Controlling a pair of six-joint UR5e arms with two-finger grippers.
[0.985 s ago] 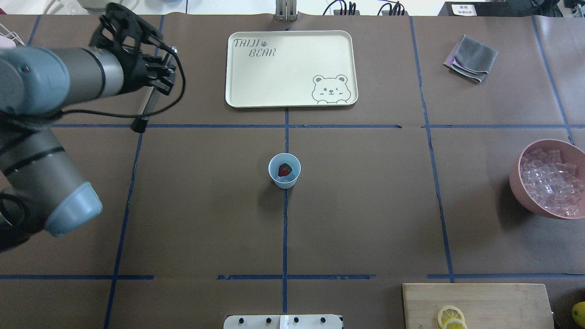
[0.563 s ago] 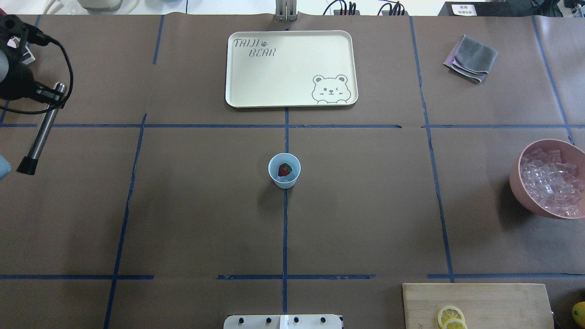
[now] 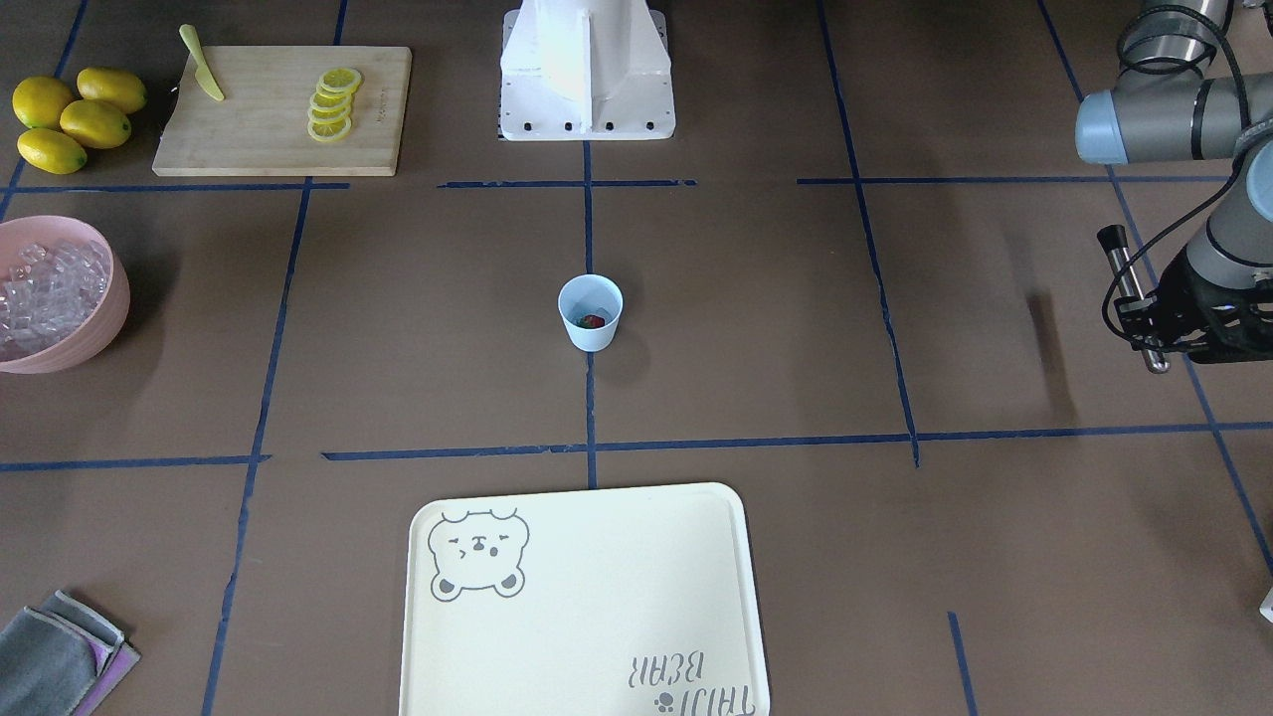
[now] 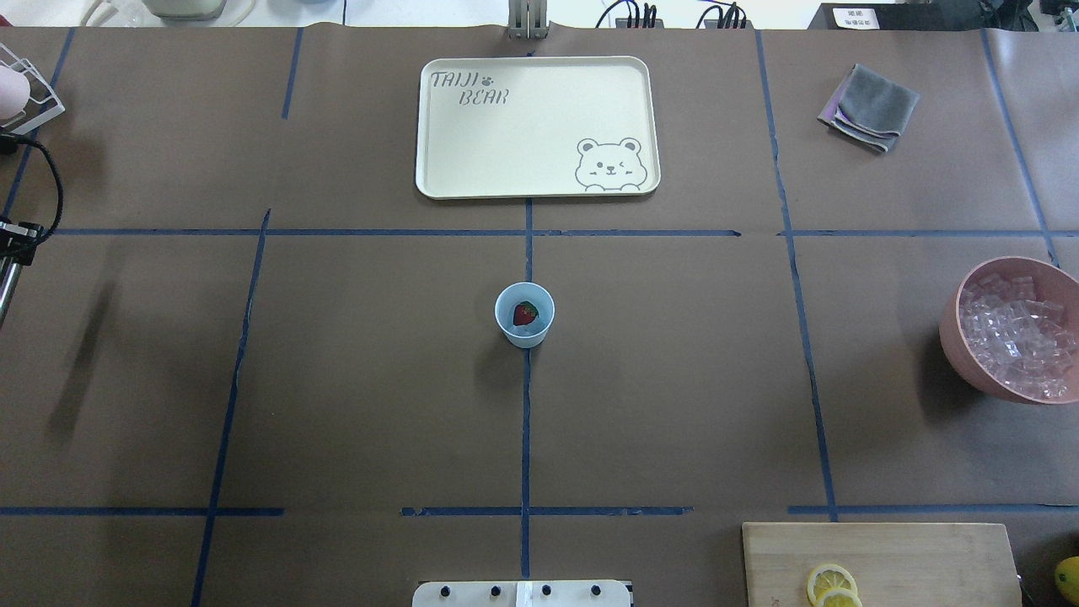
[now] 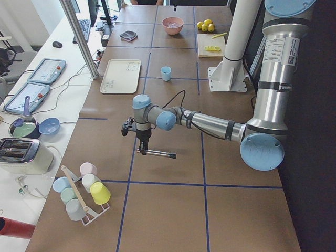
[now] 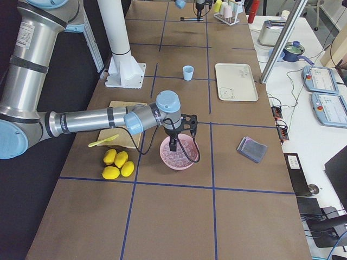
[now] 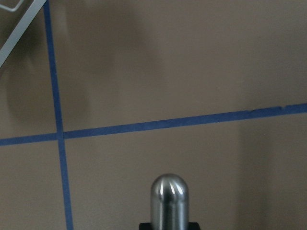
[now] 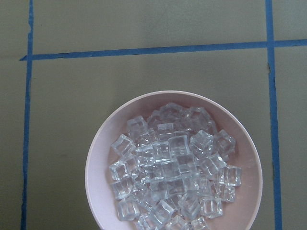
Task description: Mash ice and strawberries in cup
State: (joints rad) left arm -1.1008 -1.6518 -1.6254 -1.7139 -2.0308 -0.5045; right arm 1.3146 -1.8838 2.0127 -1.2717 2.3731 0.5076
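I will let go of the steel muddler with my left gripper on the bare table (image 3: 1141, 317) alongside the blue tape line, close to where the tape crosses.
The pale-blue cup (image 4: 539, 331) stands at the table's middle with one red strawberry (image 4: 525, 314) inside; both show in the front view, cup (image 3: 590, 333) and berry (image 3: 593, 320). Ice cubes (image 8: 172, 167) fill the pink bowl (image 4: 958, 354) at the right edge. My left gripper (image 3: 1152, 333) is far to the left, shut on a steel muddler (image 3: 1129, 288) with a black tip, held above the table; its rounded end shows in the left wrist view (image 7: 169, 199). My right gripper (image 6: 172, 142) hangs over the ice bowl. Whether it is open or shut I cannot tell.
A cream bear tray (image 4: 455, 169) lies at the far centre, a grey cloth (image 4: 870, 108) at the far right. A cutting board (image 3: 269, 129) with lemon slices (image 3: 333, 102) and a knife, and whole lemons (image 3: 70, 114), sit near the robot base. A cup rack (image 5: 81, 194) stands far left.
My left arm has swung to the left with the muddler, mostly out of the overhead view. Part of my left gripper, its cable and the muddler's end show at the left edge now. The cup and strawberry have not moved.
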